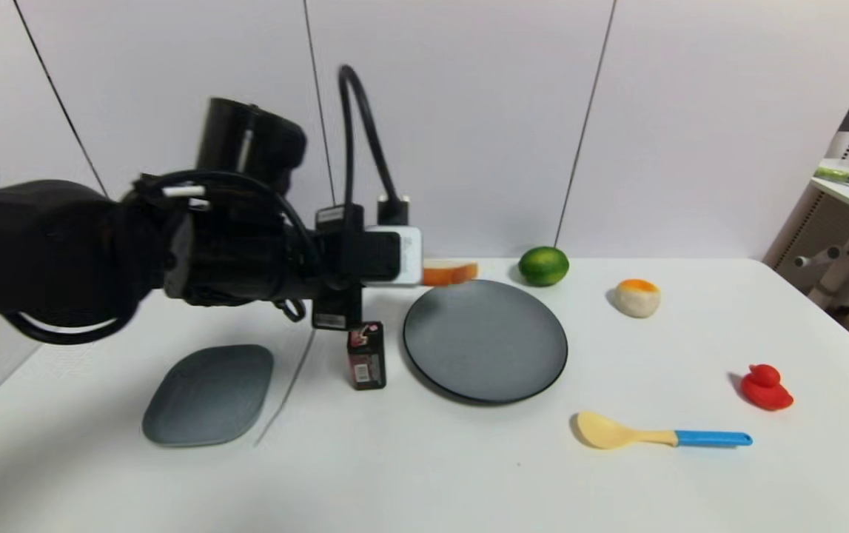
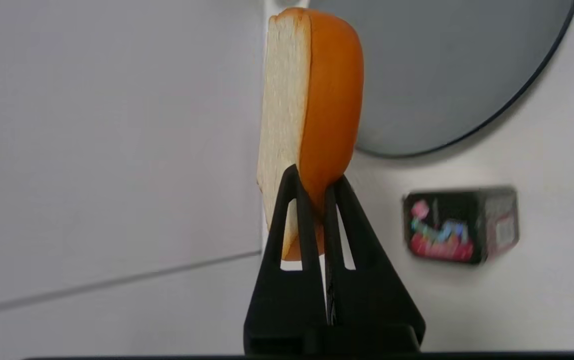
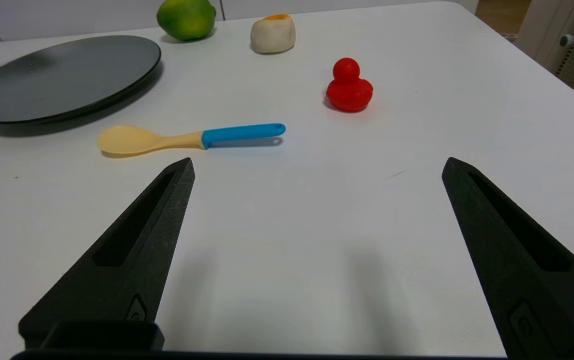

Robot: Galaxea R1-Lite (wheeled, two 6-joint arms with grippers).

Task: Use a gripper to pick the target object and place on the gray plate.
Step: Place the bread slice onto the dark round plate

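My left gripper needs to release the bread slice on the middle of the gray plate (image 1: 490,352), between the small black box and the spoon. The slice is in the air by the plate's rim.
My left gripper (image 2: 317,182) is shut on the bread slice (image 2: 312,110), pinching its orange-brown crust at one end. In the head view the slice (image 1: 451,272) sticks out past the white-and-black camera module (image 1: 394,255), held in the air by the far left rim of the gray plate (image 1: 485,340); the fingers are hidden behind the module. The plate also shows in the left wrist view (image 2: 442,75) and the right wrist view (image 3: 61,75), with nothing on it. My right gripper (image 3: 317,167) is open and empty, low over the near right of the table.
A black box (image 1: 366,355) stands just left of the plate, under the left wrist. A blue-gray rounded dish (image 1: 209,394) lies front left. A lime (image 1: 543,266) and a bun (image 1: 636,297) sit at the back, a red duck (image 1: 764,386) at the right, a spoon (image 1: 661,435) in front.
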